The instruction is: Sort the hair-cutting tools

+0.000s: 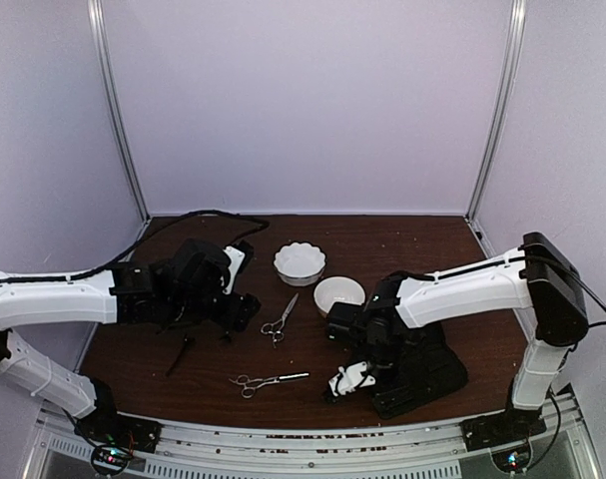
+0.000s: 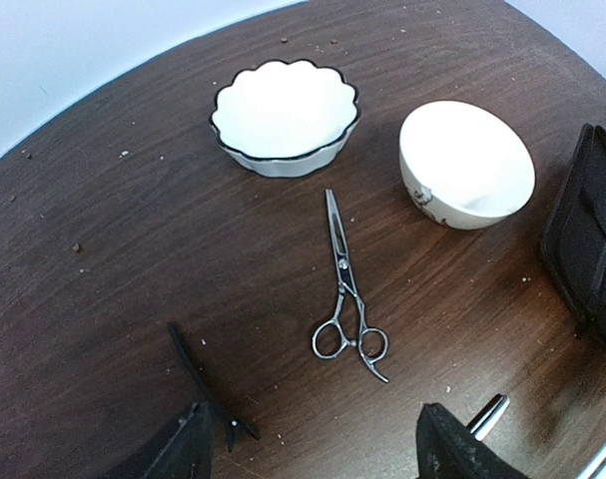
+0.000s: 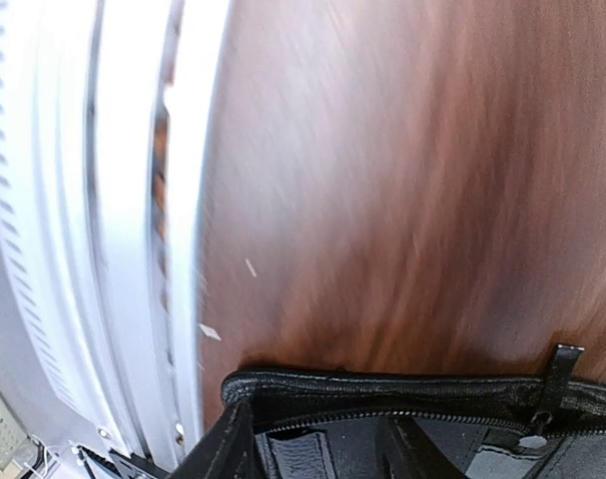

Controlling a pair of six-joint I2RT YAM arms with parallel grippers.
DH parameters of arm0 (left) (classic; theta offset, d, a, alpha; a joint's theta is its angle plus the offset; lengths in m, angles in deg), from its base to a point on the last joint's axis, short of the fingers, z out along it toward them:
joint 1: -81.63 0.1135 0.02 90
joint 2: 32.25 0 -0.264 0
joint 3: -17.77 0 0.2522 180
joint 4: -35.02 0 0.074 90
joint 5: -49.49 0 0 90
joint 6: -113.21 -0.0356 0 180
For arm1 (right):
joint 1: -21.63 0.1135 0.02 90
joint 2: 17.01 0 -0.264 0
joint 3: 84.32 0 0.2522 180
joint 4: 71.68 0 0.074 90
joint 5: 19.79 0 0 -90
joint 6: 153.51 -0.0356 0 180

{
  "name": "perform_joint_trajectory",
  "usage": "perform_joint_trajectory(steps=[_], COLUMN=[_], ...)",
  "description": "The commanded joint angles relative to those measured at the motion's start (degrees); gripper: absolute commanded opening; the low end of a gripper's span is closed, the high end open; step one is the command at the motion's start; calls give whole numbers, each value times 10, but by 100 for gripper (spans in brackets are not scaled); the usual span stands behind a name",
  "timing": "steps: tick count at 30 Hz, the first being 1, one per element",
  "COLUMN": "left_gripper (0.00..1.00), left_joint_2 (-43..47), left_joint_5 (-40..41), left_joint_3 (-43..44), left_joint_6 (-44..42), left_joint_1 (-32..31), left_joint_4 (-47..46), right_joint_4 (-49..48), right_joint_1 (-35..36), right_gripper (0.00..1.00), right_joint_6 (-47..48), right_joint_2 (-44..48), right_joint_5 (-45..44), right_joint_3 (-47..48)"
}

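Observation:
The robot's left gripper should next close where the blades meet the handles [image 1: 275, 380] on the silver scissors that are nearer the front edge of the table.
One pair of silver scissors [image 1: 280, 319] lies mid-table, rings toward me; in the left wrist view [image 2: 347, 289] it lies just beyond my fingers. A second pair [image 1: 268, 380] lies nearer the front edge; only its tip [image 2: 487, 414] shows in the left wrist view. A thin black clip [image 1: 180, 356] lies at the left, close to my left finger in the left wrist view [image 2: 201, 374]. I see no second clip. My left gripper [image 1: 238, 311] [image 2: 312, 459] is open and empty above the table. My right gripper [image 1: 344, 384] [image 3: 312, 444] is shut at the near-left corner of the open black case [image 3: 382, 394].
A scalloped white bowl [image 1: 300, 262] [image 2: 286, 115] and a round white bowl [image 1: 338, 294] [image 2: 466, 165] stand behind the scissors. The black zip case [image 1: 422, 364] [image 2: 592, 239] lies open at the right front. The table's white front rail [image 3: 133, 249] is close to the case.

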Motion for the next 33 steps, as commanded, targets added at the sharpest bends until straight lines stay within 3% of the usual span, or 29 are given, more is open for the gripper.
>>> perform_joint_trajectory(steps=[1, 5, 9, 13, 18, 25, 33], left_gripper=[73, 73, 71, 66, 59, 57, 58], left_joint_2=[19, 27, 18, -22, -101, -159, -124], left_joint_5=[11, 8, -29, -110, -192, -213, -182], left_joint_3=[-10, -13, -11, 9, 55, 91, 52], left_joint_6=[18, 19, 3, -9, -16, -13, 10], left_joint_1=[0, 0, 0, 0, -4, -15, -15], left_joint_4=[3, 10, 7, -12, -21, -24, -19], right_joint_4=[15, 42, 58, 66, -14, -84, -166], right_joint_1=[29, 30, 0, -80, -190, -237, -237], right_gripper=[43, 45, 51, 55, 58, 55, 45], right_joint_6=[3, -3, -1, -6, -47, -2, 38], right_joint_2=[-21, -12, 69, 138, 201, 172, 102], right_joint_5=[51, 67, 47, 52, -6, -94, -141], right_joint_3=[55, 86, 74, 49, -7, -10, -2])
